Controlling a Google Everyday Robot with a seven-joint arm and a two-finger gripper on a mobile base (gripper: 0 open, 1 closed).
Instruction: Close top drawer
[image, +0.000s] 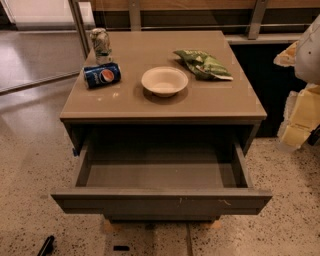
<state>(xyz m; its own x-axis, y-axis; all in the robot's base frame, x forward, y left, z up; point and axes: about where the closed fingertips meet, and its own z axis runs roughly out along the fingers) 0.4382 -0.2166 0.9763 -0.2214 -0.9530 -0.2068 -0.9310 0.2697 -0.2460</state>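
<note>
Next, my gripper moves down to the front panel's end (263, 201) nearest my arm, on the pulled-out top drawer, and closes there.
The top drawer (160, 201) is pulled far out of the grey cabinet (162, 107). Its wide flat front faces me, with small pale scratches right of the middle. The inside of the drawer (159, 172) shows nothing in it. My arm (305, 107) shows as white and pale yellow parts at the right edge, level with the cabinet top and right of the drawer. My gripper (315, 135) is the pale yellow pieces near the right edge, apart from the drawer.
On the cabinet top lie a blue Pepsi can (102, 75) on its side, a pale patterned can (100, 44), a white bowl (164, 81) and a green chip bag (204, 64). A small black object (46, 245) lies on the speckled floor at the bottom left.
</note>
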